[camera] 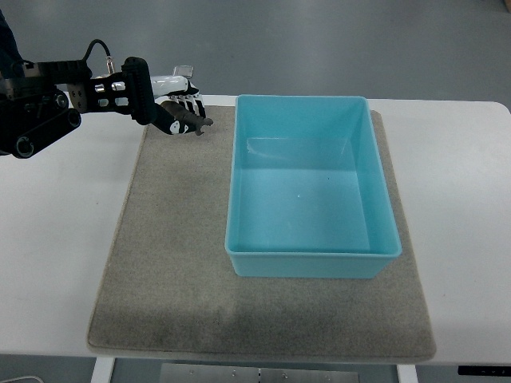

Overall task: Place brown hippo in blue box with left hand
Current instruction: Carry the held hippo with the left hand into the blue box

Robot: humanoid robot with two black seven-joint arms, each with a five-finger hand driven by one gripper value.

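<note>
Next, the left gripper releases the brown hippo near the middle of the blue box's empty bottom (292, 186). The hippo is still over the mat's far corner.
My left arm enters from the left edge, and its black and white hand (180, 102) hovers over the far left corner of the mat. Its fingers are curled around a small brown hippo (188, 120), which pokes out below the hand; much of the toy is hidden by the fingers. The blue box (239, 179) sits to the right of the hand with a small gap between them, and nothing is inside it. No right arm shows.
A grey felt mat (172, 255) lies under the box on a white table (56, 239). The table's far edge runs just behind the hand, with grey floor beyond it.
</note>
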